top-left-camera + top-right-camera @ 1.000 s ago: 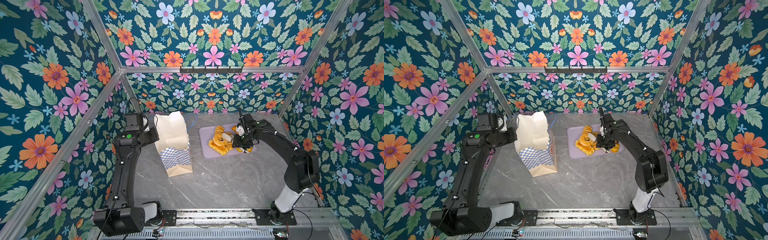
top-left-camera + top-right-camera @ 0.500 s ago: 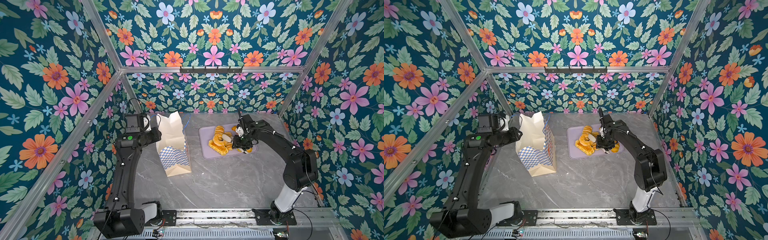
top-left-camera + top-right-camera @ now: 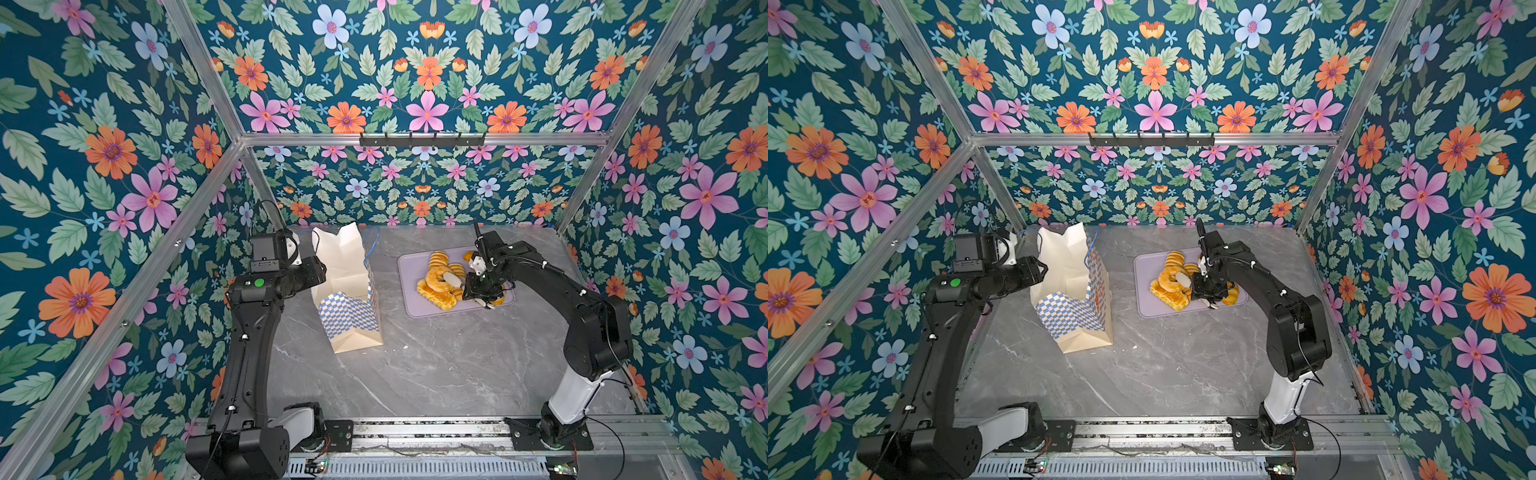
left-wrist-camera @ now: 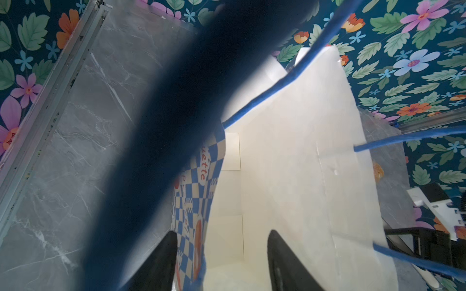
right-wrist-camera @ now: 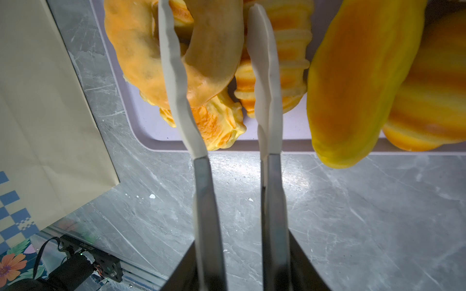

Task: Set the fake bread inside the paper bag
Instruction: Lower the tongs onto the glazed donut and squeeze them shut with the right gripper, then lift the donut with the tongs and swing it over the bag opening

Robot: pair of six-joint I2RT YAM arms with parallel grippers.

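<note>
The bag's chequered side stands loose between the open fingers of my left gripper, so next I pinch the bag's rim (image 4: pixel 205 237) with it before the ring doughnut goes in.
The paper bag (image 3: pixel 347 270) (image 3: pixel 1069 270) stands upright left of centre with its mouth open. My left gripper (image 4: pixel 222 233) (image 3: pixel 318 266) is open at the rim, one black finger outside the chequered wall (image 4: pixel 199 176) and one inside. The fake bread lies piled on a lilac tray (image 3: pixel 419 309) (image 5: pixel 151 126). My right gripper (image 5: pixel 209 10) (image 3: pixel 453 279) holds long white-tipped tongs, shut on the ring doughnut (image 5: pixel 214 50) (image 3: pixel 435 279); one arm of the tongs passes through its hole. Ridged rolls (image 5: pixel 290 63) (image 5: pixel 219 126) lie under it, and a smooth long roll (image 5: pixel 358 83) beside it.
Blue cord handles (image 4: pixel 264 100) hang across the bag's mouth. The grey marble table (image 3: pixel 436 365) runs out to flowered walls on three sides, with a metal rail (image 3: pixel 415 428) along the front edge. A hook rack (image 3: pixel 422 139) is fixed high on the back wall.
My left gripper has gone from shut to open at the bag's rim, and the bag's top has shifted a little. The tongs' arms have drawn slightly closer on the doughnut.
</note>
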